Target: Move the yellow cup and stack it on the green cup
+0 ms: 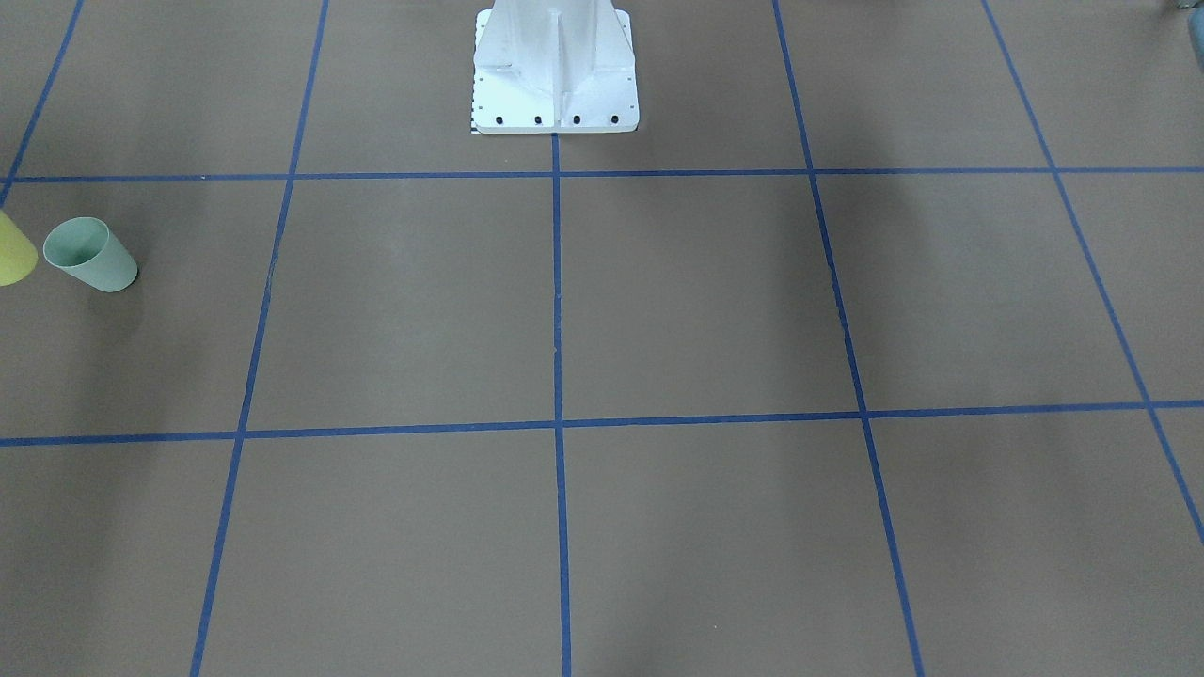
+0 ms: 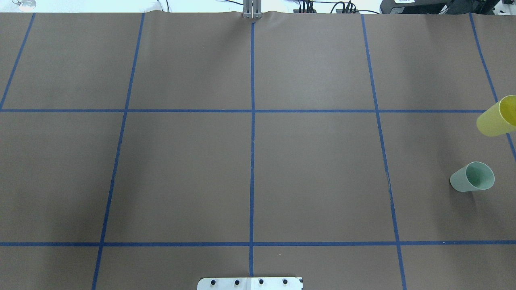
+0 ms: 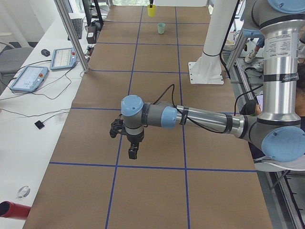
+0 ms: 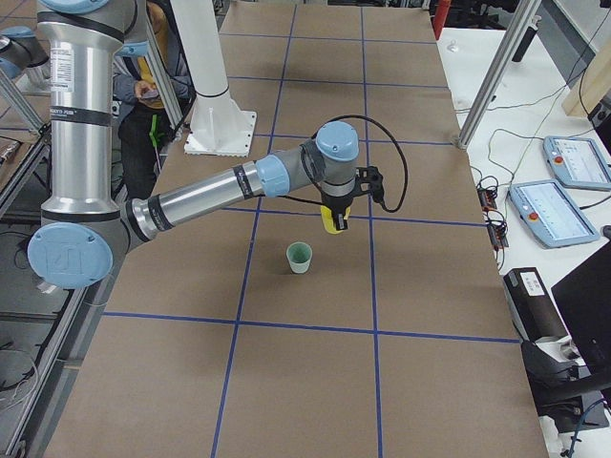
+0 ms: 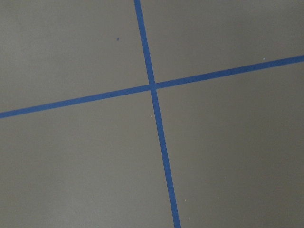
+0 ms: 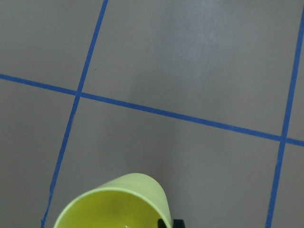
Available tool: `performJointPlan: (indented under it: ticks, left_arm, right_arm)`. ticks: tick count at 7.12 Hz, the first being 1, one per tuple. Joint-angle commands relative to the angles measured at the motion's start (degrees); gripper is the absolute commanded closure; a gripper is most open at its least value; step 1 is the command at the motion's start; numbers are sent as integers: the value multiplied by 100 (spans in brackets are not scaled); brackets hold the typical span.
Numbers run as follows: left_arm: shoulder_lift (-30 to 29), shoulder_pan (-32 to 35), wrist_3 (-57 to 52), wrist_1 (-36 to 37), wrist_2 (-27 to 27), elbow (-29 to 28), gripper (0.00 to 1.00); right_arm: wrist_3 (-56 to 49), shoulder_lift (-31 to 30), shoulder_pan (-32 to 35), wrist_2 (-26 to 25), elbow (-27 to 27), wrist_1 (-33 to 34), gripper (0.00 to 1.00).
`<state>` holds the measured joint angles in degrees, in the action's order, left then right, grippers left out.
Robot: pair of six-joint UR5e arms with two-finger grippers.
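Next, I let go of the yellow cup with my right gripper inside the opening of the green cup (image 1: pixel 78 242).
The yellow cup (image 6: pixel 114 203) fills the bottom of the right wrist view, with a black fingertip (image 6: pixel 166 222) at its rim. In the exterior right view my right gripper (image 4: pixel 331 218) comes down on this yellow cup (image 4: pixel 330 225) and is shut on it. The green cup (image 4: pixel 300 257) stands upright and open-topped a short way nearer that camera. From overhead the yellow cup (image 2: pixel 498 117) is at the right edge, beyond the green cup (image 2: pixel 472 177). My left gripper (image 3: pixel 133 152) hangs over bare table far from both cups; I cannot tell whether it is open or shut.
The white robot base (image 1: pixel 555 75) stands at the table's robot side. Teach pendants (image 3: pixel 28 76) and cables lie on the side bench beside aluminium posts (image 3: pixel 71 33). A person (image 4: pixel 143 86) stands behind the right arm. Blue tape lines (image 5: pixel 152 86) grid the brown table.
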<state>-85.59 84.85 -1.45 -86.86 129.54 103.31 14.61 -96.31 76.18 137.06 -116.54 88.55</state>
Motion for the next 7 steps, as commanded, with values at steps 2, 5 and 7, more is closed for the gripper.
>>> performJointPlan:
  ticks: [2, 5, 7]
  left_arm:
    - [-2, 5, -5, 29, 19, 22, 0]
    - [-2, 5, -5, 28, 19, 22, 0]
    - [7, 5, -5, 11, 19, 22, 0]
  right_arm:
    - [814, -1309, -602, -56, -27, -1934, 100]
    - [815, -1391, -894, -382, 104, -1973, 100]
    - [815, -1373, -1000, -382, 114, -1964, 100]
